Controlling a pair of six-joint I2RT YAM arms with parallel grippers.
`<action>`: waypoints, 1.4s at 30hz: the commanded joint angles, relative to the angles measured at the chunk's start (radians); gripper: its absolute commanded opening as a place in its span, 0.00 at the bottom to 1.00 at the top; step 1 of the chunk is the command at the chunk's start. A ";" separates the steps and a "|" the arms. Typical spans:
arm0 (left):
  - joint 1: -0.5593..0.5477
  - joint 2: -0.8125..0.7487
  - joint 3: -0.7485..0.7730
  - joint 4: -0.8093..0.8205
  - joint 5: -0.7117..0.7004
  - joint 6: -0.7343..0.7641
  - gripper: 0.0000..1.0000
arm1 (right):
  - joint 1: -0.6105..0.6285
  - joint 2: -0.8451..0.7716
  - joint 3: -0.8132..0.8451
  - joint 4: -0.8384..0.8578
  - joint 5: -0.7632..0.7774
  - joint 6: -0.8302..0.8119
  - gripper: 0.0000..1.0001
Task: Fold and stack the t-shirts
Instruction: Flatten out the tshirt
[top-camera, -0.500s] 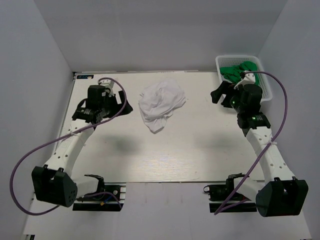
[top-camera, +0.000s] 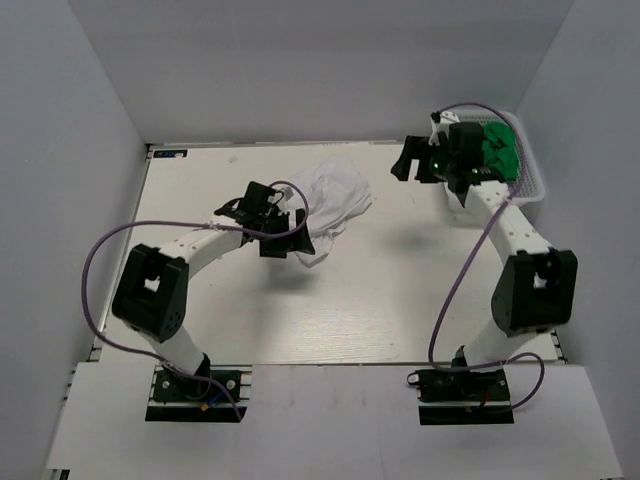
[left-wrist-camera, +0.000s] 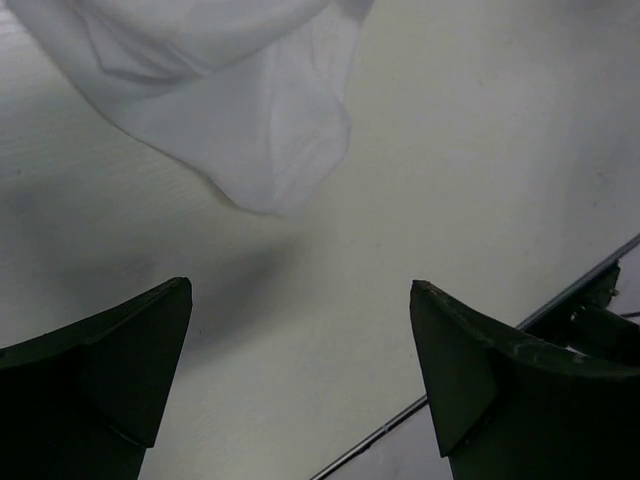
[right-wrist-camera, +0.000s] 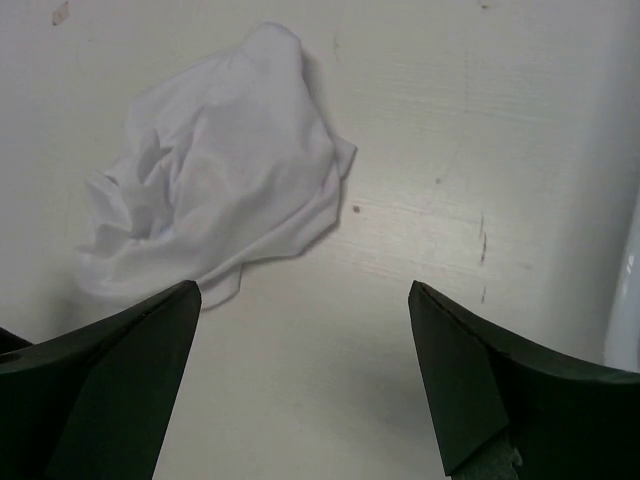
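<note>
I need to close my left gripper on the near corner of the white t-shirt (top-camera: 302, 257) (left-wrist-camera: 260, 203), at the narrow end that points toward the near edge of the table.
A crumpled white t-shirt (top-camera: 328, 200) lies on the table's far middle. It also shows in the left wrist view (left-wrist-camera: 210, 90) and the right wrist view (right-wrist-camera: 220, 195). A green t-shirt (top-camera: 497, 150) sits bunched in the white basket (top-camera: 532, 185) at the far right. My left gripper (top-camera: 290, 243) is open and empty, just above the table at the white shirt's near-left edge (left-wrist-camera: 300, 285). My right gripper (top-camera: 406, 166) is open and empty, just left of the basket, facing the white shirt (right-wrist-camera: 300, 285).
Grey walls close in the table on the left, back and right. The basket's rim shows at the right edge of the right wrist view (right-wrist-camera: 628, 300). The table's near edge with a metal rail shows in the left wrist view (left-wrist-camera: 480, 375).
My left gripper has swung right and nearer, up to the white shirt's edge. My right gripper has moved away towards the far side, next to the basket. The shirts have not moved.
</note>
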 joint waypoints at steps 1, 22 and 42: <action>-0.022 0.085 0.096 -0.040 -0.092 0.000 1.00 | 0.045 0.118 0.176 -0.036 -0.038 -0.069 0.90; -0.064 0.353 0.259 -0.118 -0.222 -0.015 0.23 | 0.271 0.876 0.878 -0.033 0.112 -0.158 0.68; -0.045 0.204 0.133 -0.129 -0.304 -0.057 0.00 | 0.312 0.930 0.855 -0.030 0.347 -0.163 0.76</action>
